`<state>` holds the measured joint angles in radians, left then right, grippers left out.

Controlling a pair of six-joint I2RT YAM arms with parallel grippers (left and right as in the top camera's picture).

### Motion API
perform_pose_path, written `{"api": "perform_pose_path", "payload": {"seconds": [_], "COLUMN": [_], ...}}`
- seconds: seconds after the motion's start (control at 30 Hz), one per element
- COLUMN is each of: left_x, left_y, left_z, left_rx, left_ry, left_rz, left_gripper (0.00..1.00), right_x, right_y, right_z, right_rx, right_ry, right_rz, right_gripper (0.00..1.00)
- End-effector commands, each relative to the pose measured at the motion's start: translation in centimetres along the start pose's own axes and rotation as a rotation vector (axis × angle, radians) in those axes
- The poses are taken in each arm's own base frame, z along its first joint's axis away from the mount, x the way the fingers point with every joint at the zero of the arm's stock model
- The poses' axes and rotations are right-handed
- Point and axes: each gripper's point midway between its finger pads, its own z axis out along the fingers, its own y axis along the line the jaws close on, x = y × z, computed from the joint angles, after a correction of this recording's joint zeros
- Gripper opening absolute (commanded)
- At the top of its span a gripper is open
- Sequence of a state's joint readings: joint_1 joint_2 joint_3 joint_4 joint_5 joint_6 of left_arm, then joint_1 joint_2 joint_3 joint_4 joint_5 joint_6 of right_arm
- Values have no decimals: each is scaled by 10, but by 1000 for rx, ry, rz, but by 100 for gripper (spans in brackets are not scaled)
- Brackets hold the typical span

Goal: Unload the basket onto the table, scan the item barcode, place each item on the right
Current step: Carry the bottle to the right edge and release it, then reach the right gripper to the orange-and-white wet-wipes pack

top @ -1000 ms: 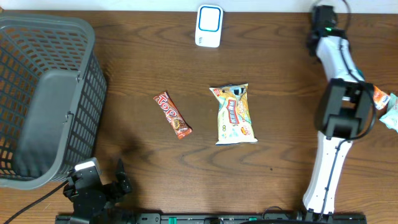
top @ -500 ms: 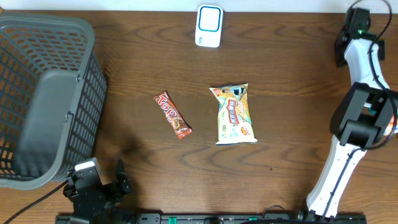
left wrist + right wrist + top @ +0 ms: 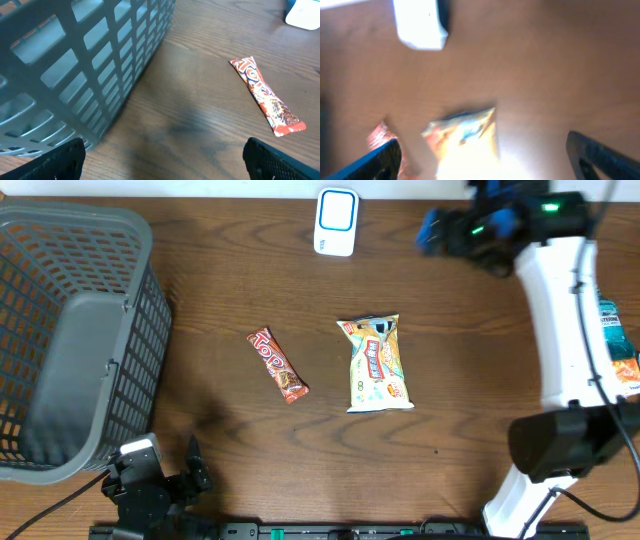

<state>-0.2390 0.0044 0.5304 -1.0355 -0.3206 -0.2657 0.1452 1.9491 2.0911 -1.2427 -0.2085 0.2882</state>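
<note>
The robot's right gripper needs to next move to the yellow snack bag's middle (image 3: 375, 365) (image 3: 467, 162), next to the red candy bar, and close there.
A white scanner with a blue face (image 3: 335, 222) stands at the table's far edge; it appears blurred in the right wrist view (image 3: 420, 25). A yellow snack bag (image 3: 378, 363) lies mid-table, with a red candy bar (image 3: 278, 365) to its left. My right gripper (image 3: 445, 225) hovers open at the back, right of the scanner, and holds nothing. Below it the right wrist view shows the bag (image 3: 465, 135). My left gripper (image 3: 195, 468) rests open at the front left, empty. The candy bar (image 3: 267, 97) lies ahead of the left gripper (image 3: 165, 165).
A tall grey mesh basket (image 3: 75, 330) fills the left side, and its wall (image 3: 75, 65) looms close in the left wrist view. A teal mouthwash bottle (image 3: 608, 320) and an orange packet (image 3: 628, 370) lie at the right edge beside the white right arm (image 3: 565, 330).
My right arm has swung from the table's right edge up and leftward to the back, near the scanner. The left arm, bag and candy bar have not moved.
</note>
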Motion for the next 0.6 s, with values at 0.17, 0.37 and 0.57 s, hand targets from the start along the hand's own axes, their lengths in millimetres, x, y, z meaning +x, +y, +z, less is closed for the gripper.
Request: {"api": "perform_pose_path", "payload": {"seconds": [0.17,0.37,0.57], "left_x": [-2,-2,-2], "left_y": [3,3,3], "left_z": [-1,-1,-1], "left_rx": [-13,-13,-13], "left_ry": [-8,-8,-8], "left_rz": [-5,-5,-5], "left_gripper": [98,98,98], "right_x": [140,179,197], "right_y": [59,31,9], "right_z": [100,128,157], "right_rx": [234,583,661], "right_ry": [306,162,57], "right_rz": [-65,-69,-88], "right_gripper": [99,99,99]}}
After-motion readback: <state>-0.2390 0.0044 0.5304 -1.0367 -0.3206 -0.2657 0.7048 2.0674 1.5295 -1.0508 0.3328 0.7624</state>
